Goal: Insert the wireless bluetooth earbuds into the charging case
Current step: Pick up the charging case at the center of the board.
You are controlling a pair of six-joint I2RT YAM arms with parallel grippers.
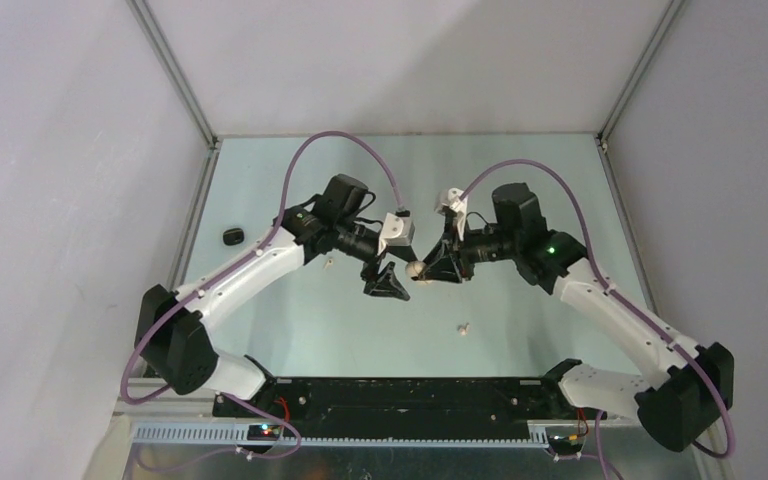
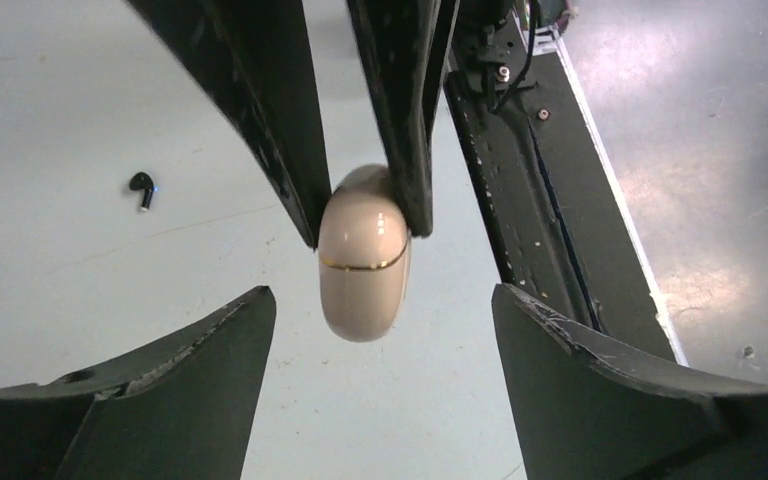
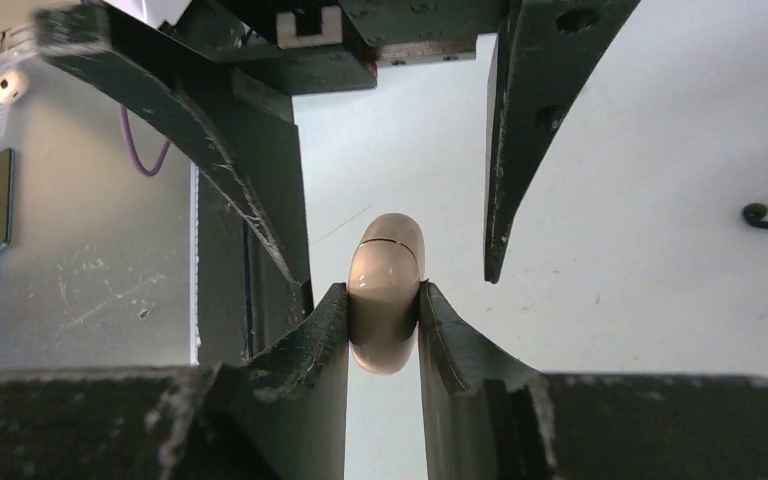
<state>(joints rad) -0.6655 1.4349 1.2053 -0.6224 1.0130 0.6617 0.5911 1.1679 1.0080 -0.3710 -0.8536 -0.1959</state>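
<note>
The closed charging case is held by its lid in my right gripper, so my left gripper will grip the case's body [image 2: 362, 307] before my right gripper opens the lid.
The cream charging case [image 1: 415, 268], closed, with a thin gold seam, hangs above the table. My right gripper [image 1: 428, 266] is shut on one end of it; its fingertips [image 3: 332, 310] press both sides. My left gripper [image 1: 388, 283] is open; its jaws stand wide on either side of the case [image 2: 364, 262] without touching it. A cream earbud [image 1: 463, 327] lies on the table nearer the bases, and another [image 1: 328, 263] lies left of the left gripper. One black earbud [image 2: 142, 188] shows in the left wrist view and one [image 3: 760, 215] in the right wrist view.
A small black rounded object [image 1: 233, 236] lies near the table's left edge. The black base rail [image 1: 390, 395] runs along the near edge and also shows in the left wrist view [image 2: 520, 200]. Grey walls enclose the table on three sides.
</note>
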